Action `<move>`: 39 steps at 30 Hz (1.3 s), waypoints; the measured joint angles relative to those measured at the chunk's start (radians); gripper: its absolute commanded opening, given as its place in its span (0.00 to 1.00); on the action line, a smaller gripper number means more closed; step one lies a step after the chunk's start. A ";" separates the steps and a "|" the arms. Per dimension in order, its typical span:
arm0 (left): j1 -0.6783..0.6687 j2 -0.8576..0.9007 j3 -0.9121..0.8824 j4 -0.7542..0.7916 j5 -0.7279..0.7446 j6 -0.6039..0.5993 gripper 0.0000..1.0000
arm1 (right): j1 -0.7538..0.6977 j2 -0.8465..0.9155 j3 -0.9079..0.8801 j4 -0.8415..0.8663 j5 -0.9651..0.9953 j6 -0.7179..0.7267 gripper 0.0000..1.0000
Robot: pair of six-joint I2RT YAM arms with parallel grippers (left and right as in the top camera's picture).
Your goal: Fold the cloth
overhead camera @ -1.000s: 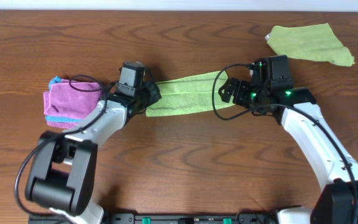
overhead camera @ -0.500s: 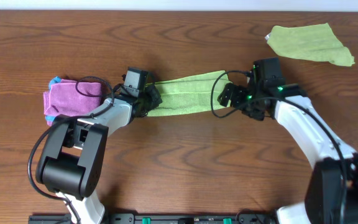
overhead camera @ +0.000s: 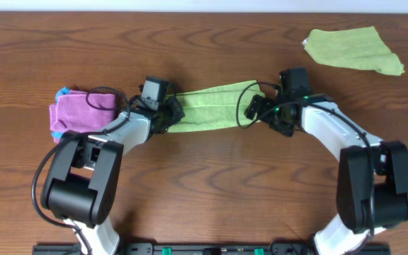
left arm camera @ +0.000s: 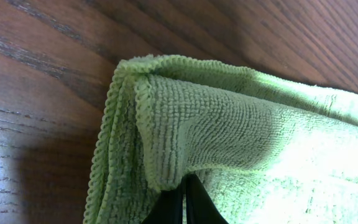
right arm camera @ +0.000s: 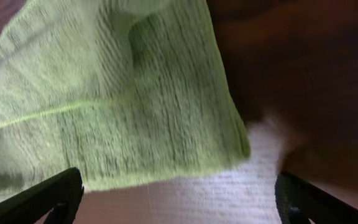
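The fingers of my right gripper are over wood past the cloth's edge, so next I move them in and pinch the cloth's end [right arm camera: 173, 127] before folding it toward my left gripper.
The lime-green cloth [overhead camera: 211, 108] lies folded into a long strip across the middle of the table. My left gripper [overhead camera: 167, 115] is at its left end, shut on a raised fold of the cloth [left arm camera: 216, 130]. My right gripper [overhead camera: 258, 108] is at the strip's right end, open, its fingers spread wide with the cloth's end [right arm camera: 123, 99] lying just ahead of them and nothing between them.
A pink folded cloth with teal edging [overhead camera: 76, 117] lies at the left, close to my left arm. A duller olive-green cloth [overhead camera: 353, 49] lies at the far right of the wooden table [overhead camera: 204, 184].
My right gripper has lowered, still open, toward the cloth's right end, and its arm has swung closer to the strip. My left gripper has lowered to the table at the left end.
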 measured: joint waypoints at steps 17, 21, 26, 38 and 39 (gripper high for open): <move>0.000 0.000 0.006 -0.014 -0.003 0.000 0.06 | 0.000 0.092 0.032 0.184 -0.027 0.068 0.72; 0.000 0.000 0.006 -0.014 -0.003 0.000 0.06 | -0.001 0.109 0.040 0.201 -0.043 0.068 0.42; 0.000 0.000 0.006 -0.018 -0.003 0.000 0.06 | -0.003 0.139 0.038 0.205 -0.053 0.055 0.01; 0.000 0.000 0.013 -0.037 -0.012 0.000 0.06 | 0.037 0.095 0.021 0.195 -0.040 -0.031 0.01; 0.000 0.000 0.013 -0.037 -0.012 0.000 0.06 | 0.045 0.082 0.019 0.194 -0.039 -0.036 0.01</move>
